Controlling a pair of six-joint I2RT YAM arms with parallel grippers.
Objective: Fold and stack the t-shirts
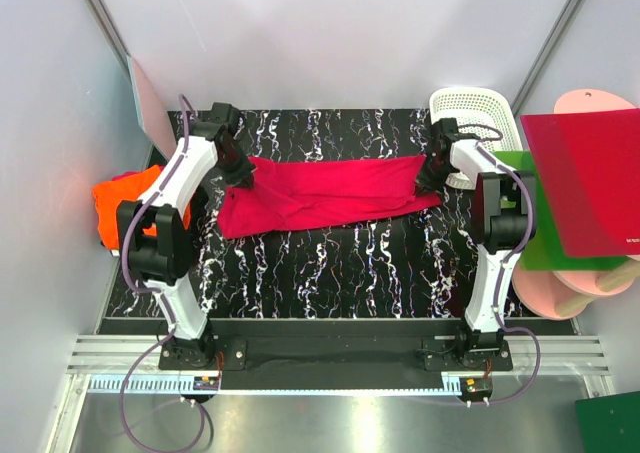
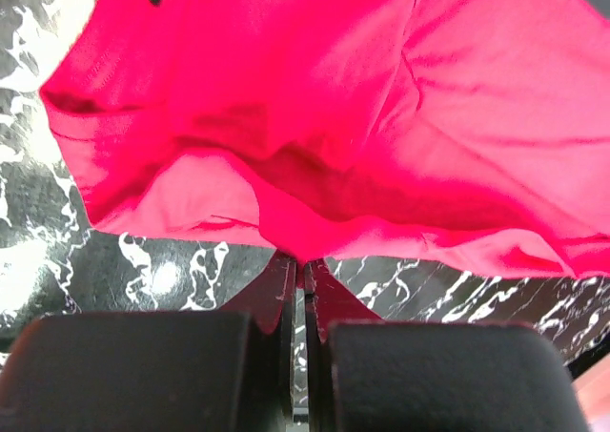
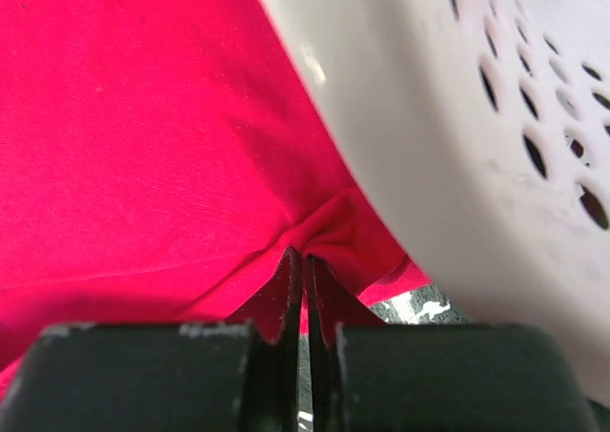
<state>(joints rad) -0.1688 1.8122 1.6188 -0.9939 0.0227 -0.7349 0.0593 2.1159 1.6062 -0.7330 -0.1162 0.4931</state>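
Observation:
A slanted fold crosses the crimson-pink t-shirt inward of my left gripper. My left gripper should open, pinch the cloth point(image 1: 290, 198) by that fold and pull it straight.
The crimson-pink t-shirt point(image 1: 330, 195) lies stretched sideways across the black marbled table point(image 1: 330, 273), between my two grippers. My left gripper point(image 1: 240, 179) is shut on the shirt's left end. In the left wrist view the cloth point(image 2: 334, 117) bunches right at the gripper's closed tips point(image 2: 303, 262). My right gripper point(image 1: 430, 179) is shut on the shirt's right edge. The right wrist view shows a fold of the shirt point(image 3: 143, 136) pinched at that gripper point(image 3: 305, 257). An orange t-shirt point(image 1: 122, 203) lies folded on a pile at the table's left edge, beside my left arm.
A white perforated basket point(image 1: 470, 111) stands at the back right, close beside my right gripper, and its wall point(image 3: 457, 146) fills the right side of the right wrist view. A red board point(image 1: 590, 183), a green board point(image 1: 530, 243) and pink discs point(image 1: 570, 293) are stacked to the right. Another green board point(image 1: 610, 423) lies at the bottom right.

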